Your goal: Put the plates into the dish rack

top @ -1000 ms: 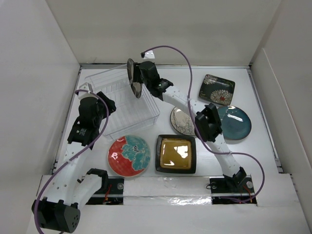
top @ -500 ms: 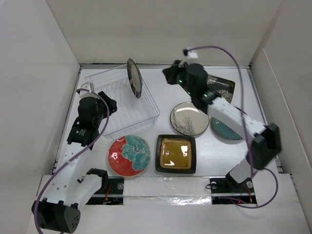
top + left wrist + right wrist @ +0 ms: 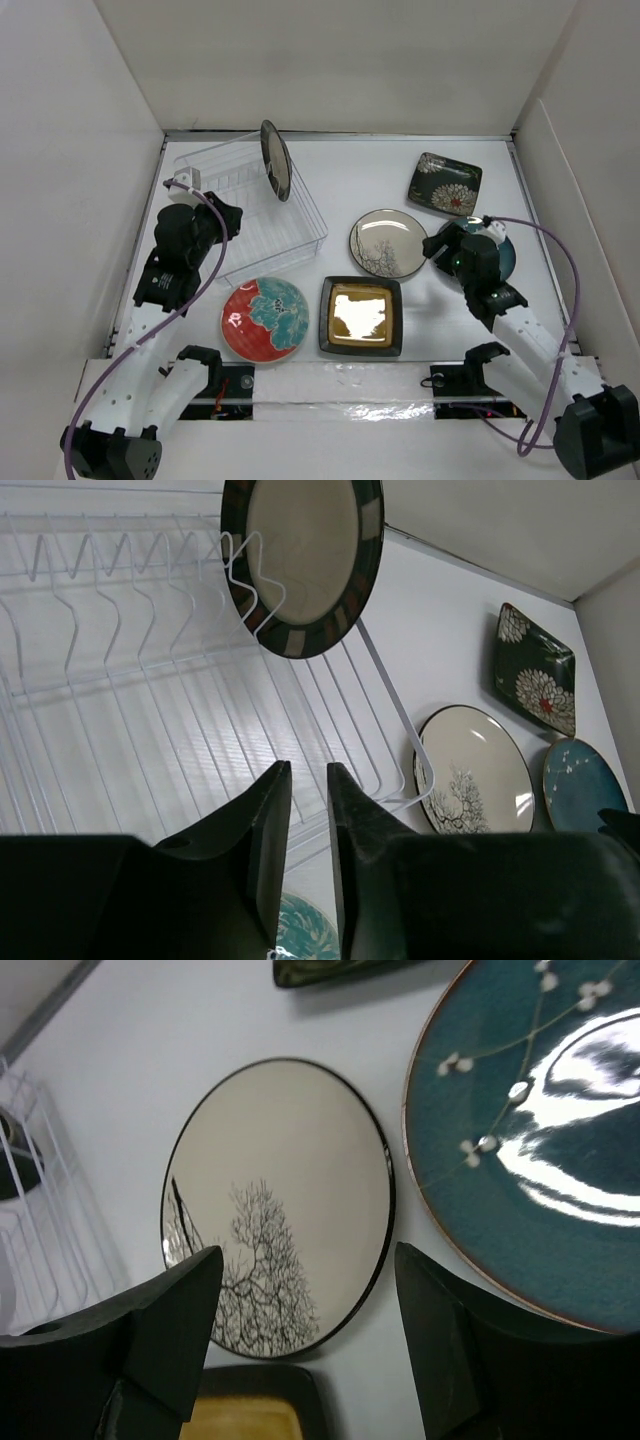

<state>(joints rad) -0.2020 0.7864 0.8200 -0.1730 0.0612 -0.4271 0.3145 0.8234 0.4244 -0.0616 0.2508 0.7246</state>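
The near edge (image 3: 420, 263) (image 3: 372, 1288) of the branch-pattern plate, on the side toward the teal plate, is the next place that my right gripper needs to take hold of.
The round dark-rimmed cream plate (image 3: 275, 160) (image 3: 303, 560) stands on edge in the clear dish rack (image 3: 300, 205) (image 3: 120, 710). Flat on the table lie the branch-pattern plate (image 3: 388, 243) (image 3: 275, 1200), the teal plate (image 3: 502, 255) (image 3: 540, 1160), the red flowered plate (image 3: 264, 318), the square black-gold plate (image 3: 361, 315) and the square dark floral plate (image 3: 445, 183). My left gripper (image 3: 222, 215) (image 3: 309, 770) hovers over the rack's near side, a narrow empty gap between its fingers. My right gripper (image 3: 440, 245) (image 3: 308, 1260) is wide open and empty above the branch plate's right edge, beside the teal plate.
White walls enclose the table on the left, back and right. The rack's wire prongs (image 3: 110, 570) run along its far side. The right arm's purple cable (image 3: 560, 270) loops over the table's right side.
My right arm let go of the dark-rimmed plate in the rack, then swung to the front and right, down to the branch and teal plates. The left arm barely moved.
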